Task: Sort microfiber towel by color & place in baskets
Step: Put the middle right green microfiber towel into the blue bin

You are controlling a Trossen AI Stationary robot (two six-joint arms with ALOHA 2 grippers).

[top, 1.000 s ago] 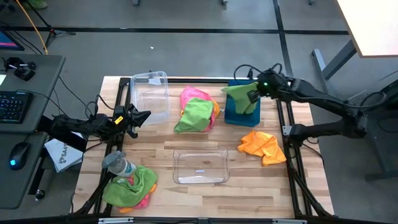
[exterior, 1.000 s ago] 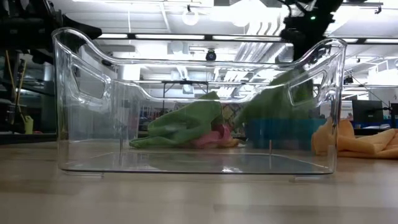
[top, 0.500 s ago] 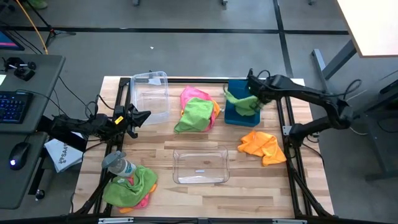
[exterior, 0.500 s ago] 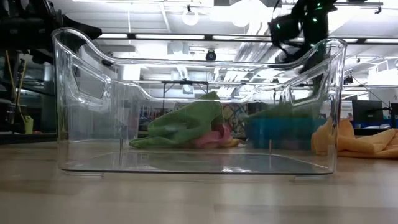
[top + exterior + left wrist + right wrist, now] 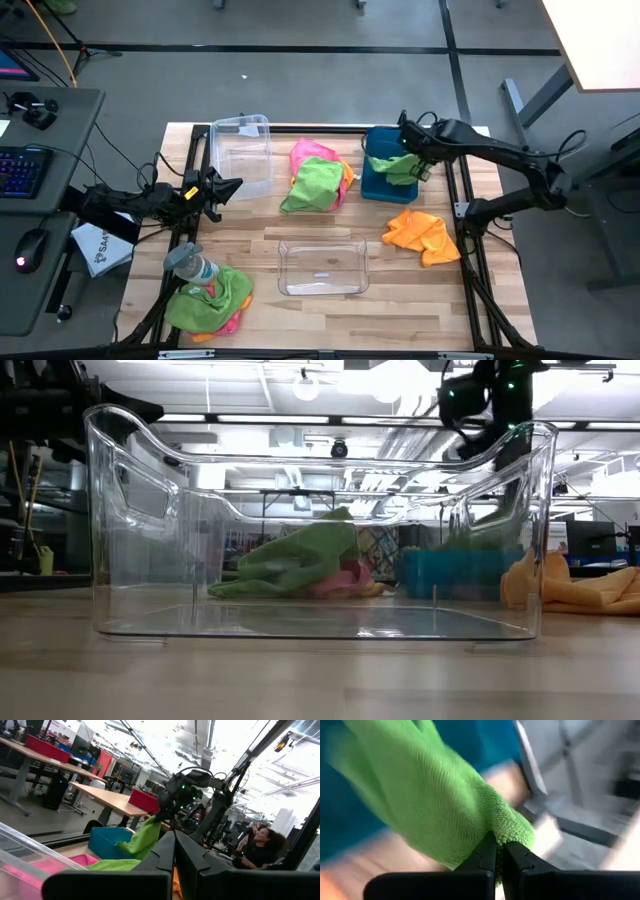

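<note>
I need to release the lime green towel with my right gripper in the middle of the solid blue bin (image 5: 393,168).
My right gripper (image 5: 417,166) hovers over the solid blue bin (image 5: 372,186) at the table's far right and is shut on a lime green towel (image 5: 395,165). That towel droops into the bin and shows above the blue wall (image 5: 455,572) in the low view. More pink, green and orange towels lie in a heap (image 5: 318,178) at the table's middle. An orange towel (image 5: 422,235) lies near the right edge, and another mixed heap (image 5: 210,298) lies near left. My left gripper (image 5: 226,188) waits shut at the left edge beside a clear bin (image 5: 243,150). My right gripper pinches the green towel by a bunched edge (image 5: 512,829) between its two fingers, coming from above. The cloth hangs slack below the fingers, and its lower part (image 5: 388,162) rests inside the blue bin.
A second clear bin (image 5: 322,267) stands at the near middle. A grey-capped clear bottle (image 5: 190,263) lies by the near-left heap. Black frame rails run along the table's left and right sides. Bare wood shows between the bins and heaps.
My right gripper has come down over the blue bin and shifted slightly toward the right edge, staying shut. The green towel, held high above the bin a second ago, has sunk so that most of it now lies inside the bin.
</note>
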